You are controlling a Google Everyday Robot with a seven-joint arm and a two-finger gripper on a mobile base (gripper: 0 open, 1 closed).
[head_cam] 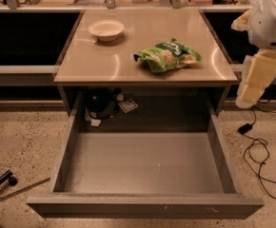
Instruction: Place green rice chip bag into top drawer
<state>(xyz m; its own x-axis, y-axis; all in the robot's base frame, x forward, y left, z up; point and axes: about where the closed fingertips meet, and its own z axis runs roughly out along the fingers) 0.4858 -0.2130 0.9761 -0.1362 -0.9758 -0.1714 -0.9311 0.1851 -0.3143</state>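
Observation:
The robot's gripper will next go to the green rice chip bag on the tan table top and close on the bag's middle (169, 55).
The green rice chip bag (167, 55) lies on the tan table top (109, 61), right of centre, near the front edge. Below it the top drawer (145, 163) is pulled fully out; on its flat grey bottom a dark object and a small card lie at the back left. My gripper (253, 78) hangs at the right edge of the view, beside the table's right side. It is to the right of the bag and well apart from it, above the floor. It holds nothing that I can see.
A white bowl (106, 29) stands on the table at the back left. A dark object (99, 103) and a small card (128, 105) lie in the drawer, at its back left. A black cable (261, 161) trails on the floor at the right. A black wheeled leg (0, 183) is at the lower left.

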